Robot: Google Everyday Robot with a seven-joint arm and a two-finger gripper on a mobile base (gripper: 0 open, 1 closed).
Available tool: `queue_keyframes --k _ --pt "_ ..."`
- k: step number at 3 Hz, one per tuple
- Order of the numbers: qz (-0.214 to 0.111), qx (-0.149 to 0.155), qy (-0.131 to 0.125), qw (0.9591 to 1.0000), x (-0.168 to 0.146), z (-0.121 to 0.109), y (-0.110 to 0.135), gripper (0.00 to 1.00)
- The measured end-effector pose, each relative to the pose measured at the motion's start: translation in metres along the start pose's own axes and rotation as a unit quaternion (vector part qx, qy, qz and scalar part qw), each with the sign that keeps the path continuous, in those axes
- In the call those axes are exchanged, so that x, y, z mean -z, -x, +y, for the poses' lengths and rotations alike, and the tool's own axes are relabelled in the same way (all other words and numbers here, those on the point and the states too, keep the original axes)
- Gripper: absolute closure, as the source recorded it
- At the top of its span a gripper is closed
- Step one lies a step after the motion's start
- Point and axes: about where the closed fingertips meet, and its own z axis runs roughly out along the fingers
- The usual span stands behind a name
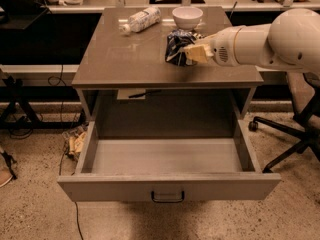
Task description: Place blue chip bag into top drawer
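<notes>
I need to use my gripper to set the blue chip bag down in the back middle of the open top drawer (170,120).
The blue chip bag (174,45) is held crumpled and upright over the tabletop, in front of the white bowl. My gripper (190,51) comes in from the right on the white arm (260,41), and its yellowish fingers (199,50) are closed on the bag's right side. I cannot tell whether the bag rests on the top or hangs just above it. The top drawer (170,185) is pulled fully out below the tabletop, with a small pale item and a thin dark one at the back and a small dark handle (167,198) at the front centre.
A clear plastic bottle (142,20) lies at the back left of the tabletop (125,59). A white bowl (187,16) sits at the back centre. An office chair (295,129) stands at the right. Cables and clutter (74,141) lie on the floor at the left.
</notes>
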Motion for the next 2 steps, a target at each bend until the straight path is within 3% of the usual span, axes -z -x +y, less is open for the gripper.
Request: queue_keyframes --k 1,2 --pt "0.014 0.001 0.028 0.9995 0.019 0.017 -0.012 1.0" --pt "0.025 0.01 0.067 0.9974 0.058 0.062 -0.026 1.0"
